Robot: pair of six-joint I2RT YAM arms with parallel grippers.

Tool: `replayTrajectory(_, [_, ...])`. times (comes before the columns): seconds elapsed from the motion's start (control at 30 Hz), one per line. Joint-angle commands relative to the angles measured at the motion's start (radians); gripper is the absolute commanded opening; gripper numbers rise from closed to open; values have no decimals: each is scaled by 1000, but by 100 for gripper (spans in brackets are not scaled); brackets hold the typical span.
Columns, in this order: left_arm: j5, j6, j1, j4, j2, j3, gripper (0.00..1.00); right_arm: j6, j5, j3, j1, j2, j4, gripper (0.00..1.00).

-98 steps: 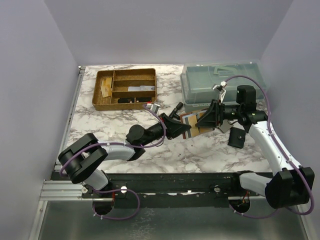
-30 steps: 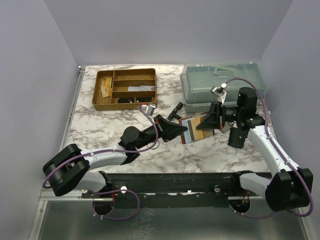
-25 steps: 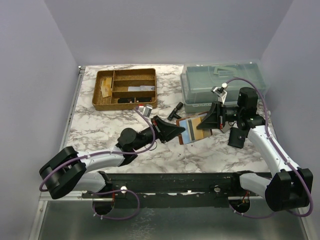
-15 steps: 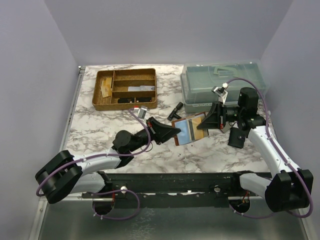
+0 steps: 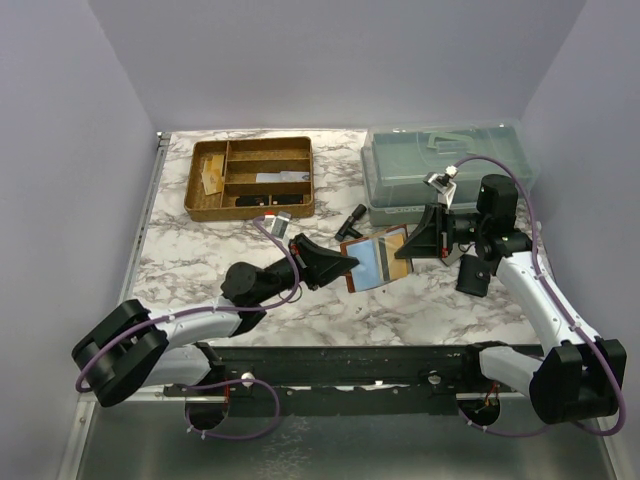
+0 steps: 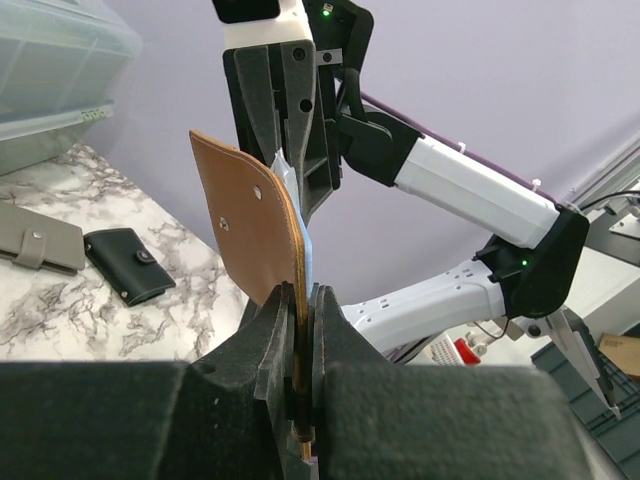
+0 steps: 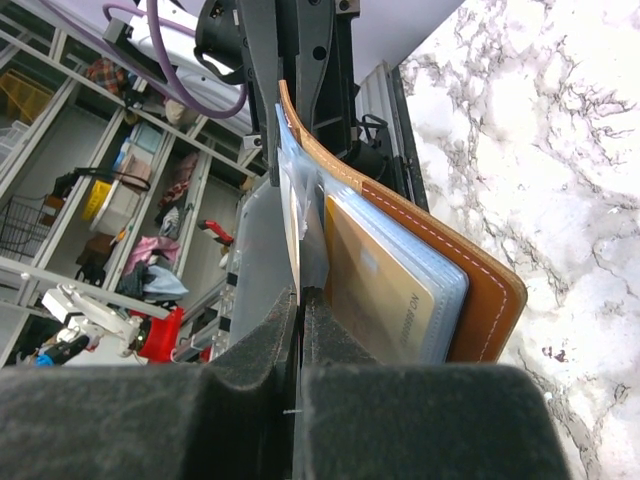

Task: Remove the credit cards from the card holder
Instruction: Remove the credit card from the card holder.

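My left gripper needs to let go of the card holder on the table [image 5: 325, 284] between the small black piece and the front edge.
The reddish-brown leather card holder [image 5: 372, 262] hangs open above the table between my two grippers. My left gripper [image 5: 338, 266] is shut on its left edge; in the left wrist view the brown cover [image 6: 245, 215] stands upright in my jaws [image 6: 303, 300]. My right gripper [image 5: 414, 241] is shut on the thin edge of a gold card [image 7: 294, 235] with a black stripe sticking out of the holder's clear sleeves. A tan credit card [image 7: 385, 295] sits in a sleeve against the leather cover [image 7: 455, 275]. A light blue face [image 5: 377, 262] shows inside the holder in the top view.
A gold-brown divided tray [image 5: 250, 178] stands at the back left. A clear lidded box [image 5: 440, 165] stands at the back right. A black pouch [image 5: 472, 275] and a grey wallet [image 6: 40, 238] lie under the right arm. A small black piece [image 5: 352, 215] lies near the box.
My left arm has drawn back to the left and nearer, pulling the card holder with it; the holder has tilted up and spread open. The right gripper has stayed almost in place.
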Motion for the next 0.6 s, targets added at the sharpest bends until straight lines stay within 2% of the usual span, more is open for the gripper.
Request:
replayTrajectory(0.0, [39, -23, 11, 115, 10, 1, 0, 14, -34, -3, -17, -5, 32, 5])
replayTrajectory(0.3, [45, -39, 11, 139, 57, 18, 0, 131, -80, -46, -17, -4, 172, 14])
replayTrajectory(0.43, [47, -52, 12, 165, 82, 25, 0, 175, -94, -59, -17, -6, 224, 4])
replayTrajectory(0.57, [43, -61, 15, 195, 93, 20, 0, 186, -99, -64, -17, -11, 239, 3])
